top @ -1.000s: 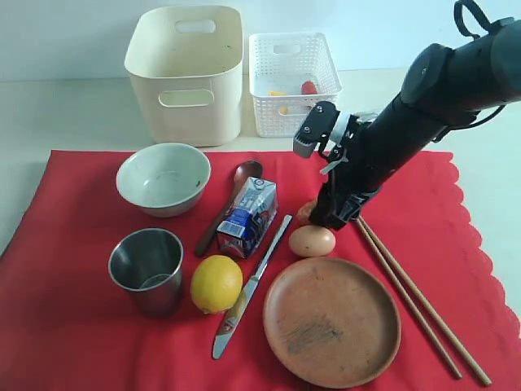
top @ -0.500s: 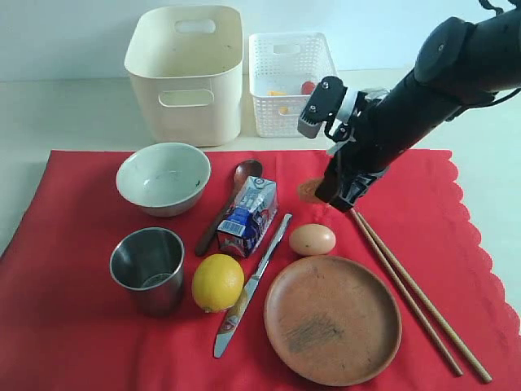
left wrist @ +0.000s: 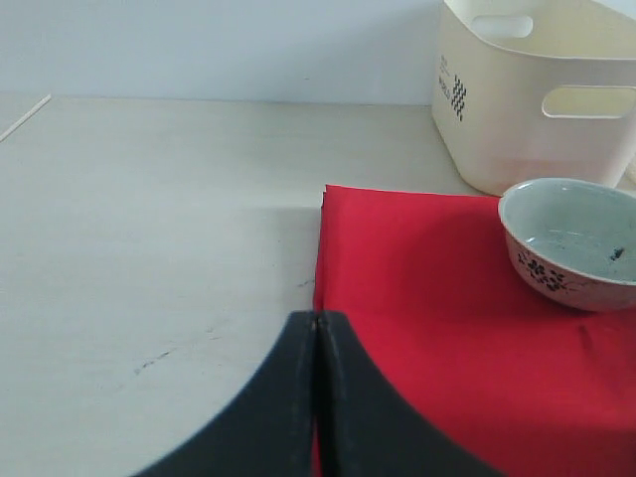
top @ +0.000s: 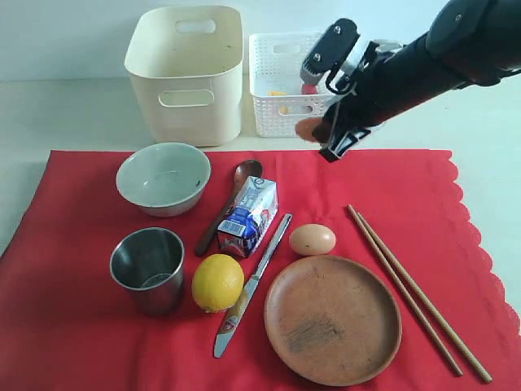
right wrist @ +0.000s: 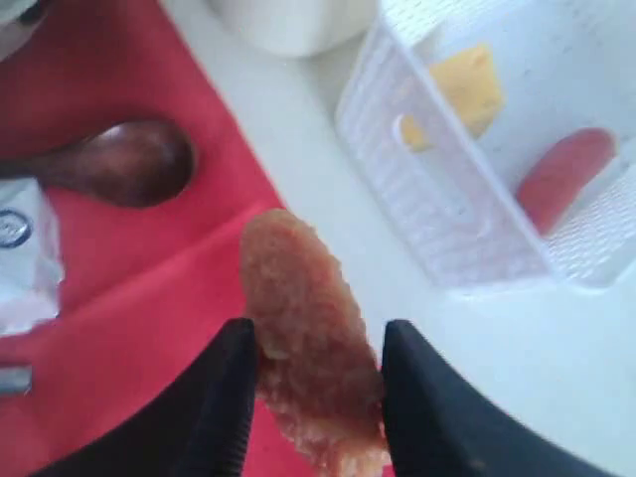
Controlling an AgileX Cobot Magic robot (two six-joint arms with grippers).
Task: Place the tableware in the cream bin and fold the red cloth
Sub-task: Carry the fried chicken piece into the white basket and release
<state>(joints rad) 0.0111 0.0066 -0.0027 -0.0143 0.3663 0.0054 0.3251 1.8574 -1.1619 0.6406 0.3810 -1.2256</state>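
Note:
My right gripper is to let go of the brown food piece, now above the red cloth's far edge, in the white basket (top: 297, 108) (right wrist: 505, 159), between the yellow cheese and the sausage.
My right gripper (top: 320, 133) hangs above the red cloth's (top: 73, 326) far edge, just in front of the white basket, shut on a brown crumbly food piece (right wrist: 303, 328). On the cloth lie the bowl (top: 163, 177), steel cup (top: 146, 269), wooden spoon (top: 230, 204), knife (top: 254, 281), brown plate (top: 332, 319) and chopsticks (top: 415, 293). The cream bin (top: 186, 73) stands behind the cloth. My left gripper (left wrist: 316, 318) is shut on nothing, in front of the cloth's near left part, well short of the bowl (left wrist: 576, 238); it is outside the exterior view.
A white lattice basket (top: 289, 73) beside the cream bin holds a yellow cheese piece (right wrist: 467, 84) and a sausage (right wrist: 566, 174). An egg (top: 313, 239), a lemon (top: 217, 283) and a milk carton (top: 248, 216) lie among the tableware.
My right gripper closed on the brown food piece beside the egg, lifted it and carried it back towards the white basket. The left gripper stayed shut.

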